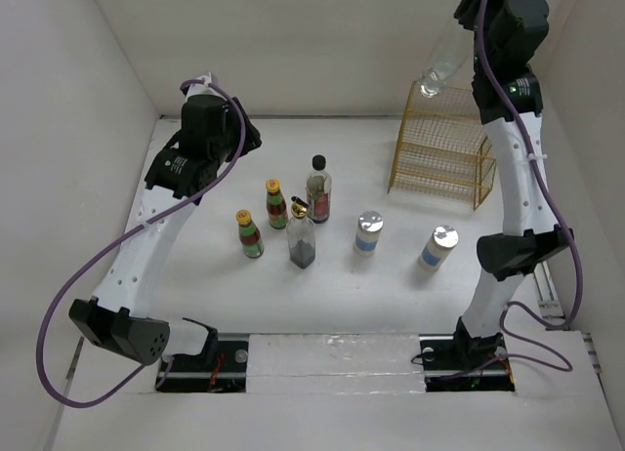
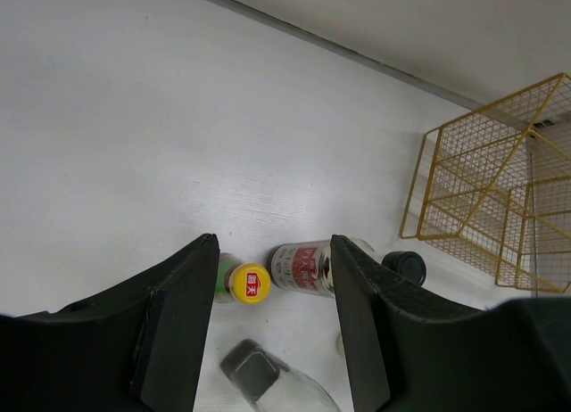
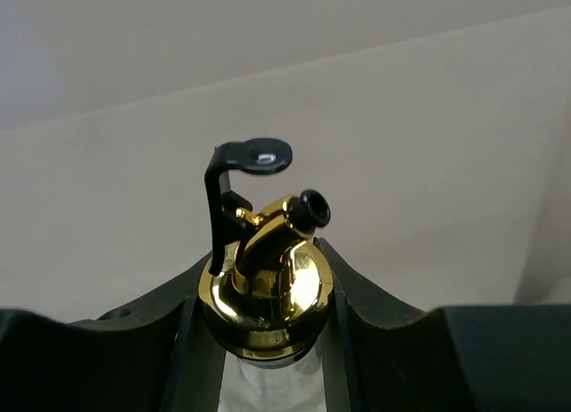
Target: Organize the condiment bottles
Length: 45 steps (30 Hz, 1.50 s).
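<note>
Next, I set the clear glass bottle in the gold wire rack's back corner [image 1: 416, 131] nearest the jar with my right gripper.
My right gripper [image 1: 476, 43] is raised high at the back right, shut on a clear glass bottle [image 1: 441, 68] with a gold pourer [image 3: 268, 283], held tilted above the gold wire rack [image 1: 441, 150]. My left gripper [image 1: 246, 137] is open and empty, up above the table behind the left bottles. On the table stand two yellow-capped green bottles [image 1: 276, 203] [image 1: 250, 233], a black-capped bottle [image 1: 318, 189], a dark-filled glass bottle with gold pourer [image 1: 301, 240] and two silver-topped shakers [image 1: 368, 231] [image 1: 438, 247]. The left wrist view shows a yellow cap [image 2: 251, 283] and the dark-filled glass bottle between my open fingers [image 2: 178, 323].
The wire rack [image 2: 500, 198] has tiered shelves and stands at the back right against the white wall. White walls close the table at the left, back and right. The shakers stand in front of the rack, near the right arm's lower links.
</note>
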Available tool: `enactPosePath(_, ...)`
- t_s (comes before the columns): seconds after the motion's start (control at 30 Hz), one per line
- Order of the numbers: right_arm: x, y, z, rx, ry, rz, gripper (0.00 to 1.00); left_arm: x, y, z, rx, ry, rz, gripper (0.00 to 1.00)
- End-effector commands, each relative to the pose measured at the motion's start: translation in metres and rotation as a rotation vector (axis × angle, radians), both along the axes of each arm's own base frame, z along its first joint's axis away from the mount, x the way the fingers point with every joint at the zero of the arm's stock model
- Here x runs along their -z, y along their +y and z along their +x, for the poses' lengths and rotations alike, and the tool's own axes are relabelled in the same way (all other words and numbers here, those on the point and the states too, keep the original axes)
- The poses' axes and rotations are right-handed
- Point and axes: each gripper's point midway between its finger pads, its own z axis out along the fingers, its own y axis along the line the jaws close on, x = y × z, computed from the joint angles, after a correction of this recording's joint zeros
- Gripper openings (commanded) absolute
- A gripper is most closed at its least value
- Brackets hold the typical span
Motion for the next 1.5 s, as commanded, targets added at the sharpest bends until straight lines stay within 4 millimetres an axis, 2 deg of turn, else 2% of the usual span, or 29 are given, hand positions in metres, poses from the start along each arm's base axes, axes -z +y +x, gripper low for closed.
enactPosePath(0.0,-0.020,-0.034,0.005,0.120,-0.089,0.088,0.00,-0.013,0.003,-0.003,-0.032,-0.028,-0.035,0.49)
enactPosePath(0.13,-0.007,-0.058,0.024,0.182,-0.078,0.099,0.00,-0.013,0.002,-0.003,-0.018,-0.028,-0.027,0.49)
enactPosePath(0.17,-0.010,-0.063,0.022,0.191,-0.088,0.101,0.00,-0.013,0.002,-0.003,-0.018,-0.028,-0.027,0.49)
enactPosePath(0.2,-0.003,-0.071,0.028,0.205,-0.077,0.105,0.00,-0.013,0.002,-0.003,-0.018,-0.028,-0.027,0.49)
enactPosePath(0.23,-0.003,-0.071,0.032,0.205,-0.084,0.107,0.00,-0.013,0.002,-0.003,-0.018,-0.028,-0.027,0.49)
enactPosePath(0.3,-0.003,-0.085,0.035,0.231,-0.092,0.107,0.00,-0.009,0.001,-0.001,-0.018,-0.019,-0.024,0.49)
enactPosePath(0.4,0.007,-0.095,0.044,0.251,-0.081,0.104,0.00,-0.012,0.000,0.000,-0.006,-0.029,-0.023,0.49)
enactPosePath(0.5,0.015,-0.101,0.053,0.268,-0.080,0.115,0.00,-0.004,-0.004,0.004,0.002,-0.009,-0.020,0.49)
enactPosePath(0.53,0.012,-0.103,0.052,0.277,-0.092,0.121,0.00,-0.008,-0.004,0.004,0.002,-0.017,-0.023,0.49)
enactPosePath(0.57,0.021,-0.103,0.060,0.278,-0.079,0.118,0.00,-0.008,-0.004,0.004,0.002,-0.018,-0.023,0.49)
enactPosePath(0.6,0.019,-0.104,0.059,0.286,-0.087,0.123,0.00,-0.007,-0.006,0.006,0.012,-0.013,-0.026,0.49)
enactPosePath(0.67,0.030,-0.105,0.068,0.297,-0.074,0.124,0.01,-0.007,-0.009,0.008,0.020,-0.010,-0.029,0.49)
enactPosePath(0.73,0.020,-0.105,0.065,0.295,-0.107,0.131,0.01,-0.007,-0.009,0.008,0.020,-0.010,-0.029,0.49)
enactPosePath(0.93,0.029,-0.108,0.075,0.312,-0.115,0.148,0.01,-0.004,-0.010,0.010,0.020,-0.001,-0.026,0.49)
enactPosePath(0.97,0.042,-0.102,0.084,0.305,-0.089,0.143,0.01,0.000,-0.011,0.012,0.020,0.007,-0.023,0.49)
enactPosePath(1.1,0.074,-0.089,0.099,0.286,-0.024,0.138,0.01,-0.010,-0.009,0.013,0.010,-0.016,-0.026,0.49)
enactPosePath(1.13,0.095,-0.079,0.107,0.275,0.022,0.128,0.01,-0.015,-0.007,0.014,0.002,-0.027,-0.027,0.49)
enactPosePath(1.2,0.105,-0.073,0.108,0.266,0.042,0.123,0.01,-0.013,-0.005,0.013,-0.006,-0.020,-0.020,0.49)
enactPosePath(1.3,0.133,-0.060,0.113,0.257,0.103,0.109,0.02,-0.013,-0.005,0.013,-0.006,-0.020,-0.020,0.49)
enactPosePath(1.4,0.153,-0.057,0.115,0.268,0.143,0.102,0.05,-0.017,-0.005,0.011,-0.006,-0.029,-0.023,0.49)
enactPosePath(1.47,0.175,-0.056,0.121,0.269,0.184,0.099,0.05,-0.017,-0.006,0.011,0.002,-0.028,-0.027,0.49)
